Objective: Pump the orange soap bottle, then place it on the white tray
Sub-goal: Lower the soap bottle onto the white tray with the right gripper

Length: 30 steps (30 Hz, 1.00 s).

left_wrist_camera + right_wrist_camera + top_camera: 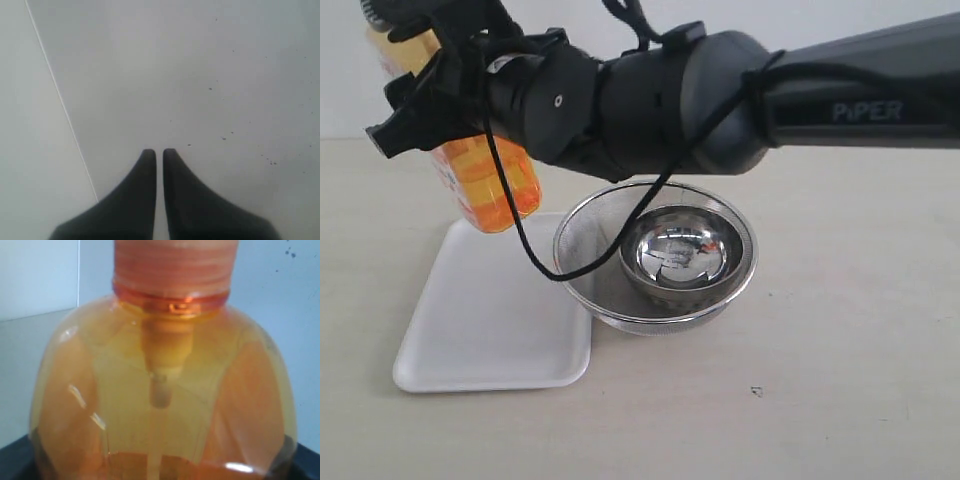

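My right gripper has a place to put the orange soap bottle, now tilted high above the tray. It will let go of it midway (467, 303) along the white tray's side away from the mesh bowl.
The orange soap bottle (492, 185) hangs tilted in the air, its base over the far edge of the white tray (485, 335). My right gripper (420, 100) has reached across to the left and is shut on the bottle's upper body. The right wrist view is filled by the bottle's shoulder (160, 390) and orange collar (175, 270), with dark fingers (15, 462) at its sides. The pump head is cut off at the frame's top. My left gripper (159, 152) is shut on nothing over a bare pale surface and does not show in the exterior view.
A round steel mesh bowl (582, 262) with a smaller shiny steel bowl (675, 255) inside it stands just right of the tray. A black cable (520, 240) loops down from the right arm in front of the mesh bowl.
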Available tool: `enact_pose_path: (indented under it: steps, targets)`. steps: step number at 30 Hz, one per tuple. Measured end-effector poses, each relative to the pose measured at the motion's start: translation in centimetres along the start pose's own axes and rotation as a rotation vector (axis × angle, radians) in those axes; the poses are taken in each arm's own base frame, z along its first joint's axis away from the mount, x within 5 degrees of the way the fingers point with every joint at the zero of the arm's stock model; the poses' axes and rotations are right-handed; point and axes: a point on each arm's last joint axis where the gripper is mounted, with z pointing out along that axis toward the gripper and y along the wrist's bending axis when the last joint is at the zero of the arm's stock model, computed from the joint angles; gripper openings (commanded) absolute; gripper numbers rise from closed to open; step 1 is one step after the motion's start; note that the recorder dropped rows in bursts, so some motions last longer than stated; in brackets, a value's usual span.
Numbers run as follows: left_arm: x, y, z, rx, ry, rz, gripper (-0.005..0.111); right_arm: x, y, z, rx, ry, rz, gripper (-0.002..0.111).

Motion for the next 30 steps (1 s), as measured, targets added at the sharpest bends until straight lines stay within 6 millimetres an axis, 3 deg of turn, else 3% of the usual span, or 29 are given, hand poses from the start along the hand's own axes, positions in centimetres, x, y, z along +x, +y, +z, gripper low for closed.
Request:
enact_pose_path:
  steps: [13,25,27,30]
  targets:
    - [0.0,0.0,0.0,0.003,0.001,-0.003,0.005,5.8,1.4,2.9,-0.024,0.11,0.064,0.0]
    - [0.0,-0.2,0.0,0.022,0.005,-0.022,0.005,6.0,3.0,3.0,-0.068,0.102,0.039,0.0]
    - [0.0,-0.2,0.0,0.022,0.005,-0.02,0.005,6.0,3.0,3.0,-0.07,0.103,0.037,0.005]
    - [0.0,-0.2,0.0,0.022,0.005,-0.01,0.005,6.2,3.1,2.9,-0.081,0.119,0.037,0.034]
